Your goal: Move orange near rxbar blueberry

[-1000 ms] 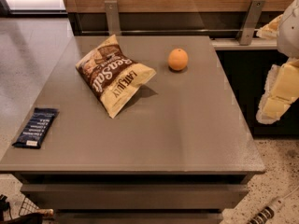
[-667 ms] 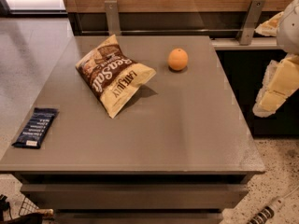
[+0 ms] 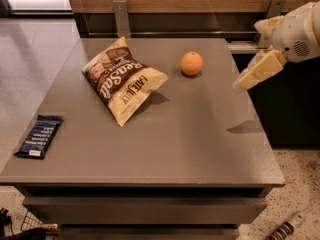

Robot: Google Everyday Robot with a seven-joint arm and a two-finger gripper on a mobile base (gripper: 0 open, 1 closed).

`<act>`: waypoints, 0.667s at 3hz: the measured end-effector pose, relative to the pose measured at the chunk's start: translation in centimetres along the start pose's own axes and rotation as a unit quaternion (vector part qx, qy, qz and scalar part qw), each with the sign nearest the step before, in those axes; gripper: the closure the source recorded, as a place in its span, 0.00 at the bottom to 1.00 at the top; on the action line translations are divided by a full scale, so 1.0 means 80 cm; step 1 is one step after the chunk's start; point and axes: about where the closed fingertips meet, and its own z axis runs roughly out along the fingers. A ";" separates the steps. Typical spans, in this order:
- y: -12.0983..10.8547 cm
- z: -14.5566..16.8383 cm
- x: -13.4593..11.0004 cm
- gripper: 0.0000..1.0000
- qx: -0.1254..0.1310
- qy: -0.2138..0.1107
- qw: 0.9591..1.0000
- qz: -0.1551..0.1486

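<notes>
My gripper is to move next to the lower half of the orange [image 3: 192, 68] beside the chip bag and close there.
The orange [image 3: 191, 63] sits on the grey table [image 3: 200, 149] at the back, right of centre. The rxbar blueberry [image 3: 38, 136], a dark navy wrapper with white text, lies flat at the table's left edge near the front. My gripper [image 3: 256, 71] hangs in the air over the table's right edge, to the right of the orange and a little nearer the camera, apart from it. It holds nothing that I can see. Its shadow falls on the table's right side.
A large brown-and-cream chip bag [image 3: 121, 79] lies between the orange and the bar, left of the orange. A wooden wall with metal brackets [image 3: 120, 15] runs behind the table. A dark cabinet stands to the right.
My arm has moved left and up from beside the table, so the gripper now reaches over the right edge. The orange, bag and bar have not moved.
</notes>
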 end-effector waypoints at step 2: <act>-0.047 0.115 -0.033 0.00 0.020 -0.170 0.981 0.089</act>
